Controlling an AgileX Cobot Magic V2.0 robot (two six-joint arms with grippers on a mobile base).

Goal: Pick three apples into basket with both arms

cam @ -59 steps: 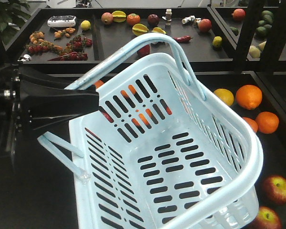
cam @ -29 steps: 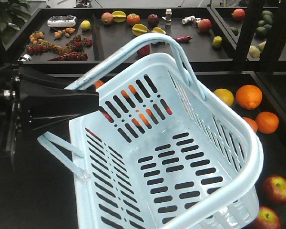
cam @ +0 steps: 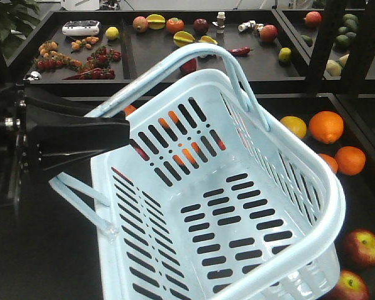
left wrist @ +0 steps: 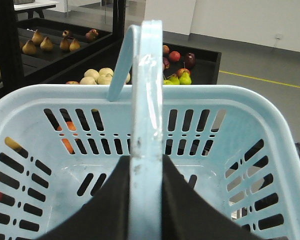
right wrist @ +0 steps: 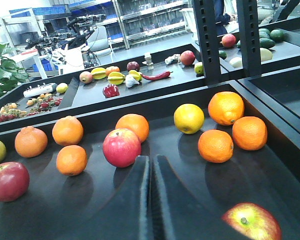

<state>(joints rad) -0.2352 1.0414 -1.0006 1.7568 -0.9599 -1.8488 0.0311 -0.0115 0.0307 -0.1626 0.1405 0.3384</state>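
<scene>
My left gripper is going to set the pale blue basket, which now hangs tilted and empty, down on the open middle of the black tray (cam: 185, 206), where I need to let it go.
The pale blue basket (cam: 225, 206) hangs tilted and empty in the front view. My left gripper (cam: 124, 132) is shut on one of its hoop handles (left wrist: 146, 100); in the left wrist view the black fingers (left wrist: 115, 200) press on both sides of that handle. My right gripper (right wrist: 151, 161) is shut with nothing in it, low over the dark tray. A red apple (right wrist: 121, 147) lies just beyond its tips. A darker red apple (right wrist: 8, 181) is at the far left, and a red and yellow apple (right wrist: 251, 222) at the lower right. Two red apples (cam: 363, 247) lie right of the basket.
Several oranges (right wrist: 216, 145) and a lemon (right wrist: 189, 118) lie scattered round the apples in the black tray (right wrist: 270, 170). Black upright posts (right wrist: 208, 40) stand behind the tray. More trays with mixed fruit (cam: 175, 25) fill the back.
</scene>
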